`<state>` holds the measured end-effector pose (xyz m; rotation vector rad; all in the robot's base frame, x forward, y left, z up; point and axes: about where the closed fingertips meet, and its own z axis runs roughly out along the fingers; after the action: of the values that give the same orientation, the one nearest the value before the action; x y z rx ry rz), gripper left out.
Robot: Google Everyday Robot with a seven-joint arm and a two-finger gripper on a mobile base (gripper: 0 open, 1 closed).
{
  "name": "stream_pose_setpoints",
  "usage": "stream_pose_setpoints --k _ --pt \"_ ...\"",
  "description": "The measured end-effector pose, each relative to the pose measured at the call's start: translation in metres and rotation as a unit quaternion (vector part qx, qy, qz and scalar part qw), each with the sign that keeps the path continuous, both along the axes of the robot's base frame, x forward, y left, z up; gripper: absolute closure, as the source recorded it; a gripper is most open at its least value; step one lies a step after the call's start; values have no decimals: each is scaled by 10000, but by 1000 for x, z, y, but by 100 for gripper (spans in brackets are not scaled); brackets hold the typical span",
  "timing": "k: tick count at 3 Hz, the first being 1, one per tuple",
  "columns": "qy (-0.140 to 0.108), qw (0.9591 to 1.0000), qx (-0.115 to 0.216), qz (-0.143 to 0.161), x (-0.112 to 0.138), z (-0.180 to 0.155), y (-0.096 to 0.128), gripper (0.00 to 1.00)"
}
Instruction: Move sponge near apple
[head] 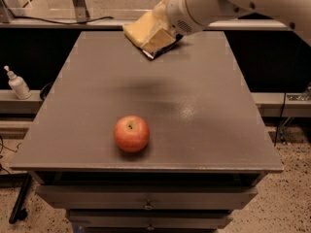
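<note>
The robot's gripper will put the pale yellow sponge down on the grey table (173,127) close beside the red-orange apple.
The red-orange apple (131,133) sits on the grey table (204,106) near its front edge, left of centre. The pale yellow sponge (140,31) is held in the air above the far part of the table, well above the surface. My gripper (156,35) is shut on the sponge. The white arm (233,1) comes in from the upper right. The sponge is far behind the apple and a little to its right.
A snack bag (160,49) lies on the far part of the table, mostly hidden behind the gripper. A white pump bottle (17,83) stands on a low ledge left of the table. Drawers (146,203) sit under the table front.
</note>
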<state>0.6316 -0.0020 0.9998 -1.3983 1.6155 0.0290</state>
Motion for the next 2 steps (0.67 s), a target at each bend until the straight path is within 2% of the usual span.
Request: stream_pose_setpoints --k 1,2 --pt "-78 9999 114 -82 -20 -10 -46 100" --pt "-18 9998 195 -80 -47 -31 -88 100"
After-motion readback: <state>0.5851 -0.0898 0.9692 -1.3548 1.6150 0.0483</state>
